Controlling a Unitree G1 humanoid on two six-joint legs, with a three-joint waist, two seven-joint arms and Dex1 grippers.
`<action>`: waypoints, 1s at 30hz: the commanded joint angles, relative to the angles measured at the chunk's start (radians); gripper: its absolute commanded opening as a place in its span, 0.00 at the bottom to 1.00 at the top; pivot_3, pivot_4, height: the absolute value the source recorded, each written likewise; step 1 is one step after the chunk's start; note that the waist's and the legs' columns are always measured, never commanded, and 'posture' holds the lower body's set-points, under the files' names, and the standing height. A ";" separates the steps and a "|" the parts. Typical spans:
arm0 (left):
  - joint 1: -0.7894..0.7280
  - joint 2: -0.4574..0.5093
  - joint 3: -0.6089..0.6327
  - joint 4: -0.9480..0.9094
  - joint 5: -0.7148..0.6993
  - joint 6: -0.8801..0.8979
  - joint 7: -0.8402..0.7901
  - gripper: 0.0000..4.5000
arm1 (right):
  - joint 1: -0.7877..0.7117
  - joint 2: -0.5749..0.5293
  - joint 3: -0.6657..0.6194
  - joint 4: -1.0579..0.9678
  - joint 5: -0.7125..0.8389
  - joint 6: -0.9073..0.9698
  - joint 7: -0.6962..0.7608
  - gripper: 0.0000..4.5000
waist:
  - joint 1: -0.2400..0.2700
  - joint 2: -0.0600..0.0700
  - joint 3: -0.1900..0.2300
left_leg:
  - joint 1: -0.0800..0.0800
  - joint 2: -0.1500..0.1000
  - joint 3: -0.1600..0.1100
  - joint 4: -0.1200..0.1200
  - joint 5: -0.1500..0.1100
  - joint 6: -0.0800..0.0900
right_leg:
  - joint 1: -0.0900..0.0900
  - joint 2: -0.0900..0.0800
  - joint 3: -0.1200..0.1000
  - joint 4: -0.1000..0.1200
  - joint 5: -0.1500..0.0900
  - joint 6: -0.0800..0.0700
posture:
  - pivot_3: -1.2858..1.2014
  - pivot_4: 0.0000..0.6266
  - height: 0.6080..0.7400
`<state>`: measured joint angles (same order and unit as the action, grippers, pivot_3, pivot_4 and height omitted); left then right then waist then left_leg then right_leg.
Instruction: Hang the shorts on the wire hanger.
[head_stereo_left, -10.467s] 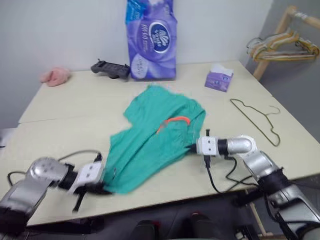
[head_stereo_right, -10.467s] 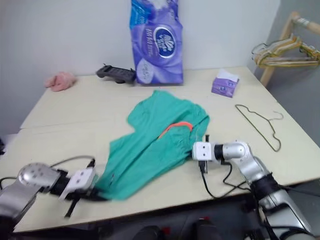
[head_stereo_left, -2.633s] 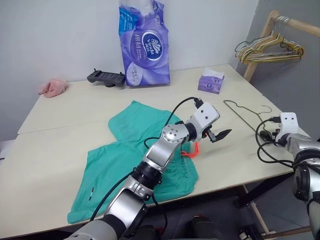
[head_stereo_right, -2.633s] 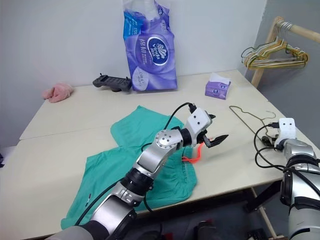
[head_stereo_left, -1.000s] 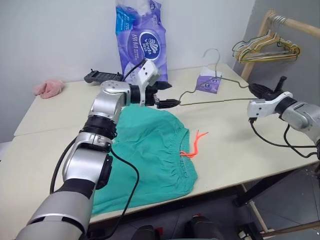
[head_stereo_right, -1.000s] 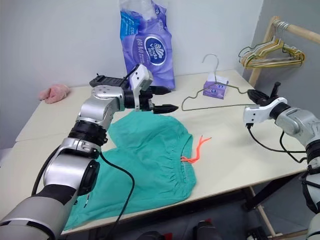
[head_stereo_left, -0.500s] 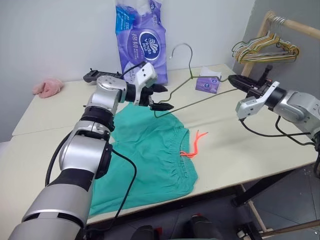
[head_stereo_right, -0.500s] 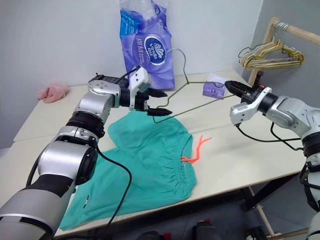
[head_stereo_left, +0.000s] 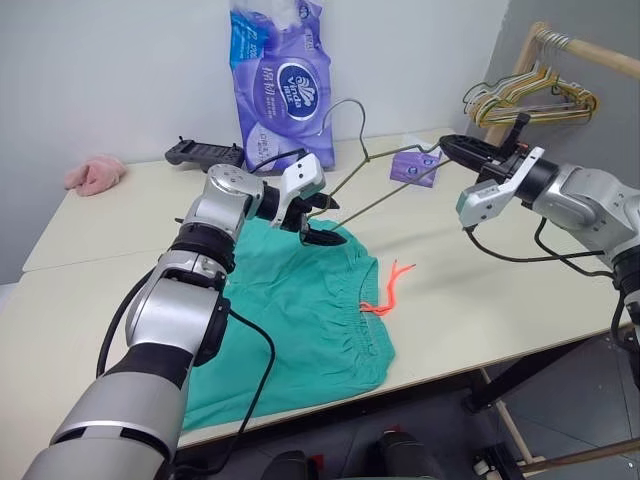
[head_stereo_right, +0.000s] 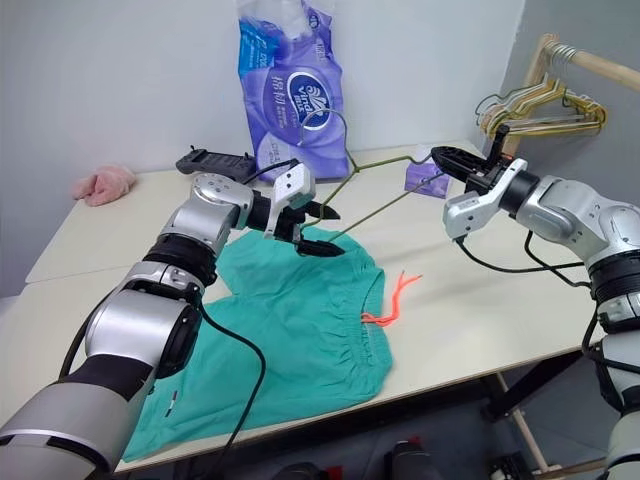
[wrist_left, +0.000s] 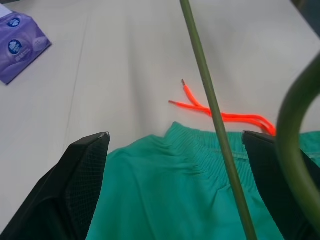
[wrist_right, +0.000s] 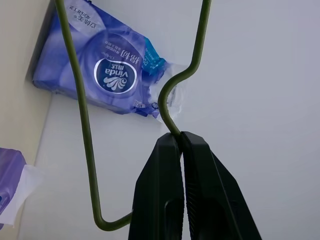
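The wire hanger slants down from my right gripper, hook up, so next I pinch the bar's lower end (head_stereo_left: 346, 220) with my left gripper and level the hanger.
The teal shorts (head_stereo_left: 300, 300) lie flat on the table, their orange drawstring (head_stereo_left: 385, 290) trailing toward the right. The wire hanger (head_stereo_left: 385, 200) hangs in the air above them. My right gripper (head_stereo_left: 452, 148) is shut on the wire hanger at the outer end of one shoulder (wrist_right: 172, 131), over the table's right side. The hanger's long bar (wrist_left: 210, 100) slopes down between the fingers of my left gripper (head_stereo_left: 338, 224). That gripper is open just above the far edge of the shorts, and its fingers (wrist_left: 85, 185) do not touch the wire.
At the back of the table (head_stereo_left: 100, 260) stand a tall purple tissue pack (head_stereo_left: 280, 80) and a black controller (head_stereo_left: 200, 153). A small purple tissue box (head_stereo_left: 412, 168) sits behind the hanger, a pink cloth (head_stereo_left: 95, 172) at far left. A wooden rack with bunched hangers (head_stereo_left: 530, 95) stands right.
My right gripper carried the hanger leftward and higher, and the hook swung left with it. The left gripper dropped closer to the shorts, and the hanger's bar now runs between its open fingers.
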<state>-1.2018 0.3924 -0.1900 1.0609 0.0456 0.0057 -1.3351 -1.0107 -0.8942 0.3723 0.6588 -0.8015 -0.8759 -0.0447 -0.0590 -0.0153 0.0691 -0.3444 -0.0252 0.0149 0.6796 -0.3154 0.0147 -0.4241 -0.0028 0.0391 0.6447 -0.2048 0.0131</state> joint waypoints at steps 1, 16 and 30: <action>-0.004 0.010 0.008 -0.033 0.005 -0.024 0.016 0.87 | -0.046 0.004 -0.053 -0.030 0.053 0.005 0.012 0.00 | 0.001 0.000 0.000 | 0.000 0.000 0.000 0.000 0.000 0.000 | 0.000 0.000 0.000 0.000 0.000 0.000 | 0.51 0.02 1.00; -0.006 0.011 0.010 -0.025 0.004 -0.024 0.006 0.53 | -0.043 0.010 -0.070 -0.042 0.064 0.009 0.036 0.00 | 0.001 0.000 0.000 | 0.000 0.000 0.000 0.000 0.000 0.000 | 0.000 0.000 0.000 0.000 0.000 0.000 | 0.50 0.03 1.00; -0.031 -0.001 0.031 0.003 0.004 -0.072 0.087 0.71 | -0.033 0.012 -0.080 -0.046 0.074 0.013 0.055 0.00 | 0.001 0.000 0.000 | 0.000 0.000 0.000 0.000 0.000 0.000 | 0.000 0.000 0.000 0.000 0.000 0.000 | 0.51 0.03 1.00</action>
<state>-1.2003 0.3886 -0.1835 1.0695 0.0604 -0.0528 -1.2556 -1.0145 -0.8823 0.3341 0.6406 -0.7628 -0.8630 0.0195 -0.0577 -0.0155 0.0691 -0.3444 -0.0251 0.0151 0.6796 -0.3155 0.0150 -0.4242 -0.0029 0.0392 0.6449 -0.2047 0.0132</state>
